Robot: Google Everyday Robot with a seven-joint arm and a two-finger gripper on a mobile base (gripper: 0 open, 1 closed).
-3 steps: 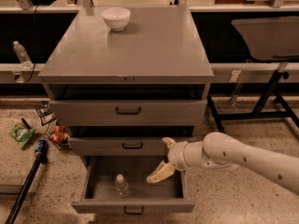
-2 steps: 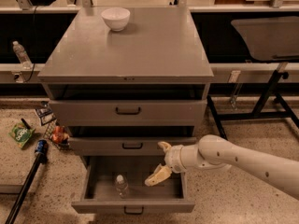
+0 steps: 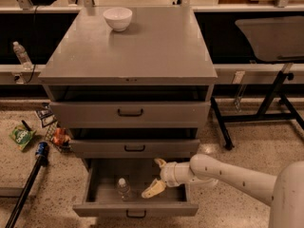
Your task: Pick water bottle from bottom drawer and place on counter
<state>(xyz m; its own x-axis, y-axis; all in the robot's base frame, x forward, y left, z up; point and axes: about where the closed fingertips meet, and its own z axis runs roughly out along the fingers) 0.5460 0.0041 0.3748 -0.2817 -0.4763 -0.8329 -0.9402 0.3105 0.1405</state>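
Observation:
The robot's gripper needs to next close around the body (image 3: 123,189) of the water bottle, under the bottle's white cap, in the open bottom drawer.
The water bottle (image 3: 124,188), clear with a white cap, stands upright in the open bottom drawer (image 3: 135,208), left of its middle. My gripper (image 3: 157,177) is inside the drawer, just to the right of the bottle and apart from it. Its pale fingers are spread wide open, one near the drawer's back and one low near the front, with nothing between them. The white arm comes in from the lower right. The grey counter (image 3: 156,51) tops the cabinet.
A white bowl (image 3: 118,18) sits at the back left of the counter. A slimmer bottle (image 3: 21,55) stands on the ledge at the left. Snack bags (image 3: 21,137) and a blue-handled pole (image 3: 28,179) lie on the floor at the left. A stand (image 3: 266,99) is at the right.
My gripper has moved left inside the bottom drawer, closer to the water bottle. The bottle has not moved.

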